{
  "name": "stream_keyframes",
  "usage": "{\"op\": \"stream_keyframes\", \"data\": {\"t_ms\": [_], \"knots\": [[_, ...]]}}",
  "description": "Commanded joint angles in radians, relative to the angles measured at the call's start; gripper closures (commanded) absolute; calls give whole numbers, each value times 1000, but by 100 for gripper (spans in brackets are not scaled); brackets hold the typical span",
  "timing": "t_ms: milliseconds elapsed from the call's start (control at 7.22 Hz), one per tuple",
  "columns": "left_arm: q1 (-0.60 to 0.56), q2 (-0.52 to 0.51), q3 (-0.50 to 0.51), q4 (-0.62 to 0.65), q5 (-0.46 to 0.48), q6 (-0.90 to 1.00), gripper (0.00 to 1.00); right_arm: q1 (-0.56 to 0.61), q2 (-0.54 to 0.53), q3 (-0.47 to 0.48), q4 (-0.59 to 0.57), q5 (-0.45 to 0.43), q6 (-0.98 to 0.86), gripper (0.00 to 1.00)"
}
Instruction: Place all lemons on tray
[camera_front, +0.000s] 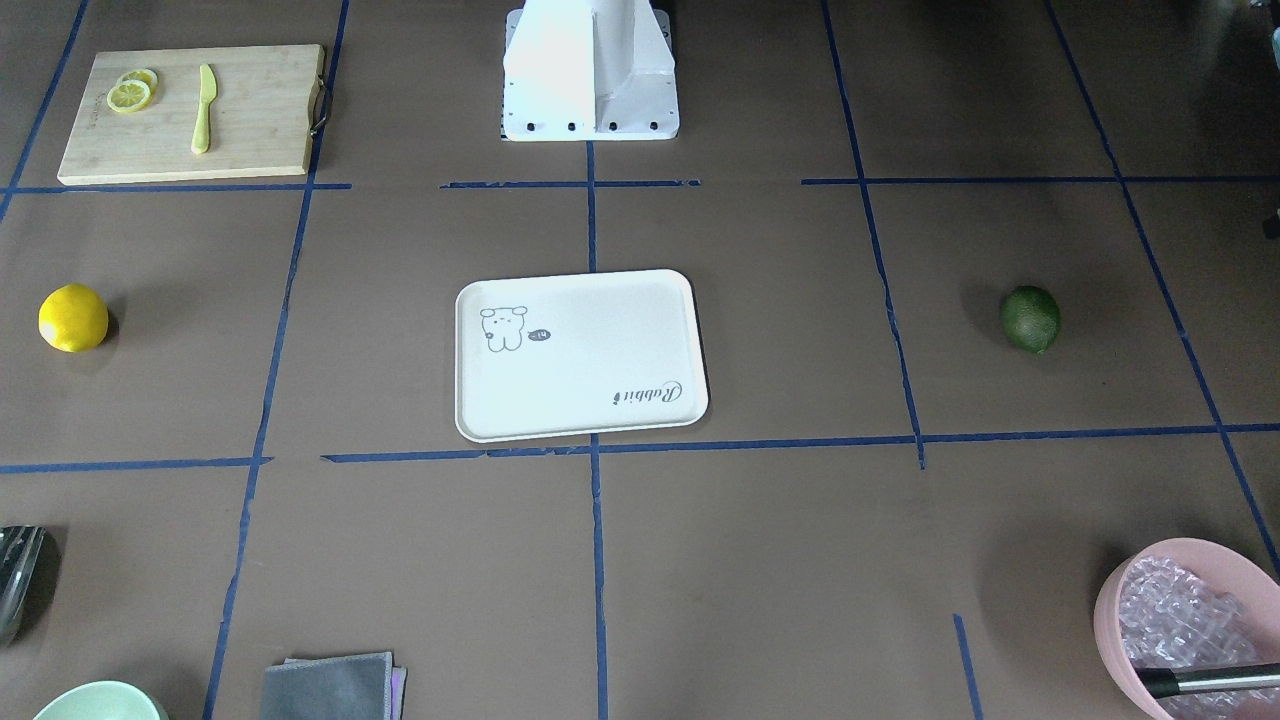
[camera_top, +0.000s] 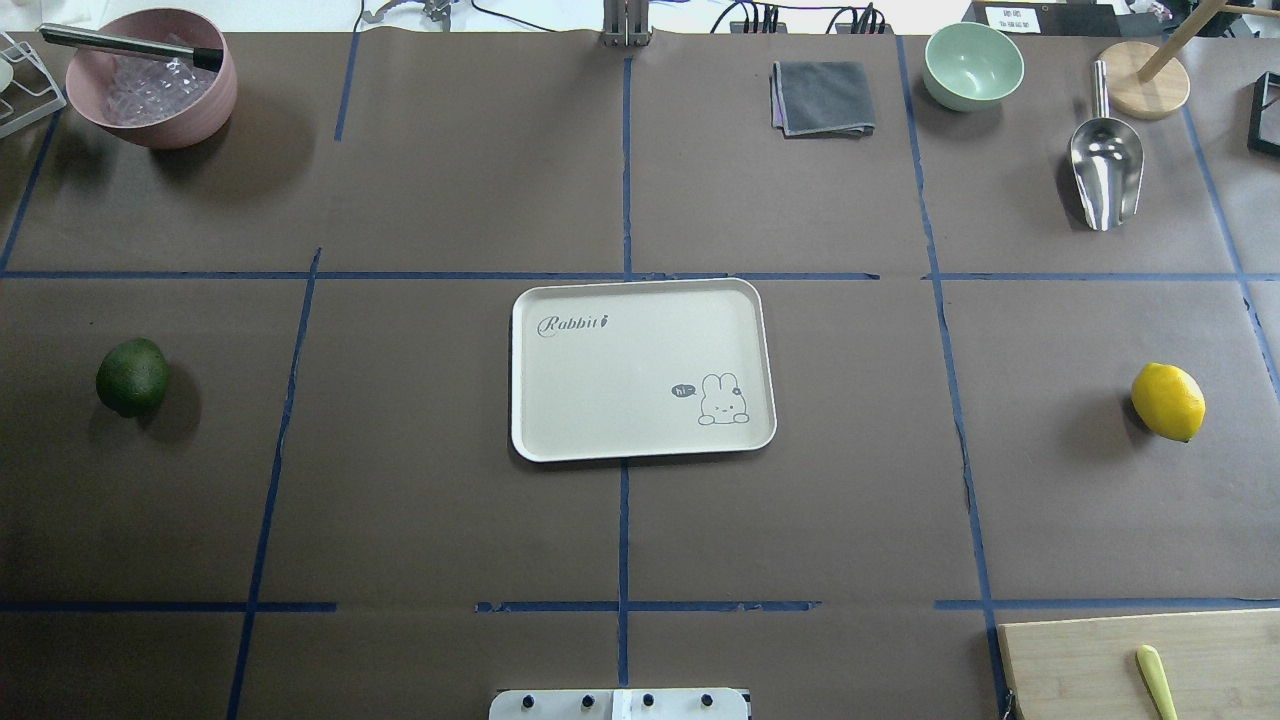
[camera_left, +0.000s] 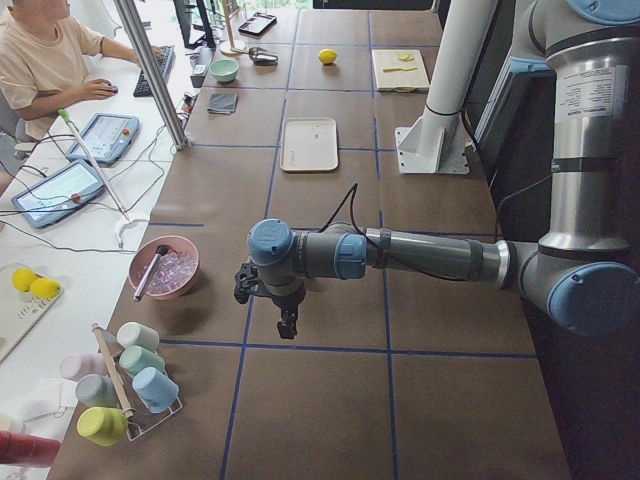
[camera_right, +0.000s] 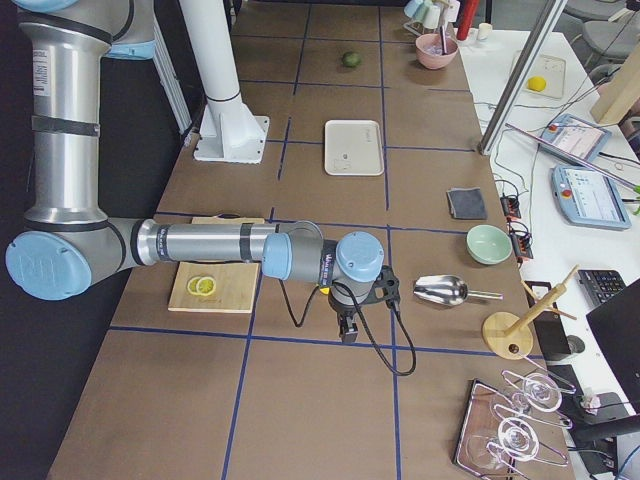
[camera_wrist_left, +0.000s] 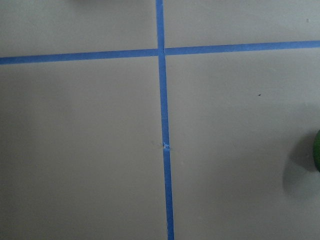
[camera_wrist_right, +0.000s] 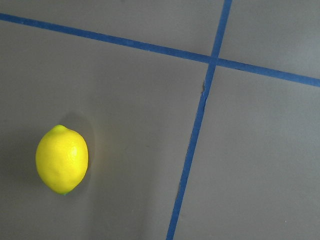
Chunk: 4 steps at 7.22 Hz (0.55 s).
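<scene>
The dark green lemon belongs on the white tray. My left gripper goes to it next and closes around its middle (camera_front: 1030, 318).
The bright yellow lemon (camera_top: 1167, 402) lies on the brown table at the robot's right, also in the right wrist view (camera_wrist_right: 62, 159). The dark green lemon (camera_top: 132, 377) lies at the robot's left; only its edge (camera_wrist_left: 317, 150) shows in the left wrist view. The white tray (camera_top: 640, 370) with the rabbit drawing sits empty at the centre between them. My left gripper (camera_left: 287, 325) and right gripper (camera_right: 346, 328) hang above the table and show only in the side views. Both are open.
A bamboo cutting board (camera_front: 190, 115) with lemon slices and a yellow knife lies at the robot's near right. At the far edge stand a pink bowl (camera_top: 150, 80), a grey cloth (camera_top: 822, 97), a green bowl (camera_top: 973, 65) and a metal scoop (camera_top: 1105, 165).
</scene>
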Motion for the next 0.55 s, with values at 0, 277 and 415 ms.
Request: {"op": "stream_keyframes", "data": {"t_ms": [0,277,415], "knots": [[135,-3,-6,-111,-66,-120,0,-2,-5,10,30,13,-3,0],[342,-29,27,-365,-34,-405,0,-3,-9,-5,43,18,10,0],[396,-67,27,-381,66,-552,0,-3,-9,-7,43,18,10,0]]}}
